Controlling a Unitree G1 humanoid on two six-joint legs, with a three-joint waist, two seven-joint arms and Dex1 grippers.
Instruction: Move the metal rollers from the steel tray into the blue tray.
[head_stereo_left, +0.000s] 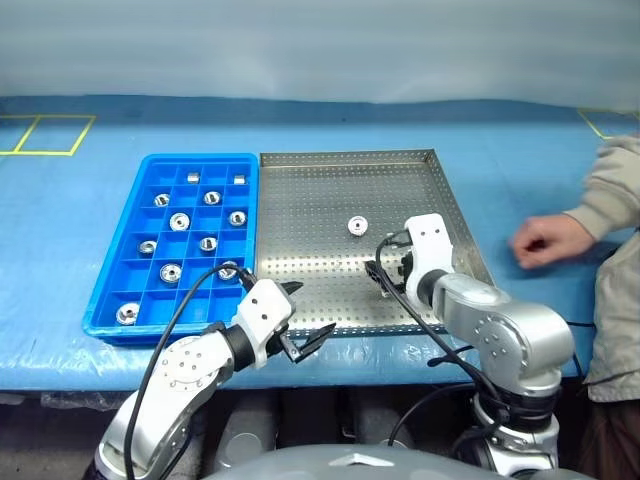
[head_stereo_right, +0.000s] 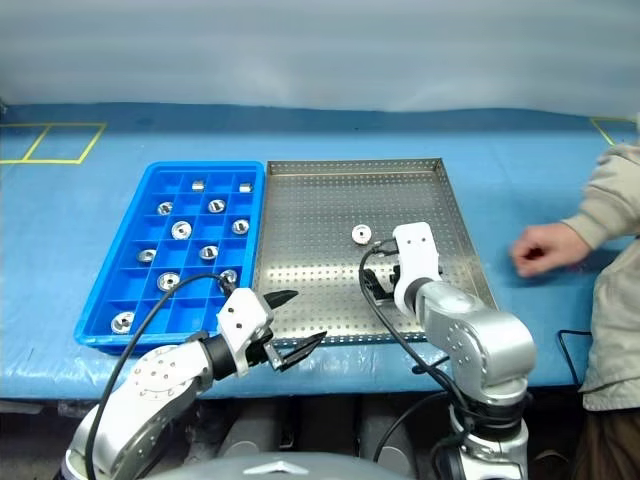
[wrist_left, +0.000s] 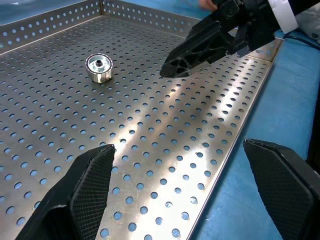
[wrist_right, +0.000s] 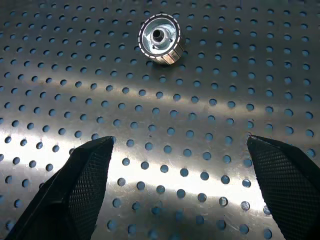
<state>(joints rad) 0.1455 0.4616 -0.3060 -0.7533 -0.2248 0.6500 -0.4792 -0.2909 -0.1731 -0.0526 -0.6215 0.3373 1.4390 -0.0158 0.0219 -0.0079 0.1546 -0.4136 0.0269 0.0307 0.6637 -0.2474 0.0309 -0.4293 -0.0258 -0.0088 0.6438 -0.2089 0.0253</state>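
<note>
The lone metal roller's round edge (head_stereo_left: 357, 227) (wrist_right: 161, 39) in the middle of the steel tray is the next place for my right gripper to go and close.
A single metal roller (head_stereo_left: 357, 226) lies on the perforated floor of the steel tray (head_stereo_left: 320, 190), near its middle. Just left of it, the blue tray (head_stereo_left: 108, 290) holds several rollers (head_stereo_left: 179, 221) in separate compartments. My right gripper (head_stereo_left: 390, 272) hovers open over the steel tray, a little nearer to me than the lone roller (wrist_right: 160, 39), with nothing between its fingers. My left gripper (head_stereo_left: 312, 310) stands open and empty over the steel tray's near left corner, at the rim. One right fingertip (wrist_left: 200, 45) shows in the left wrist view, beside the roller (wrist_left: 99, 67).
A person's hand (head_stereo_left: 545, 240) and sleeve rest on the blue table right of the steel tray. Yellow tape marks (head_stereo_left: 45, 135) lie at the far left. Both trays sit side by side, their edges touching.
</note>
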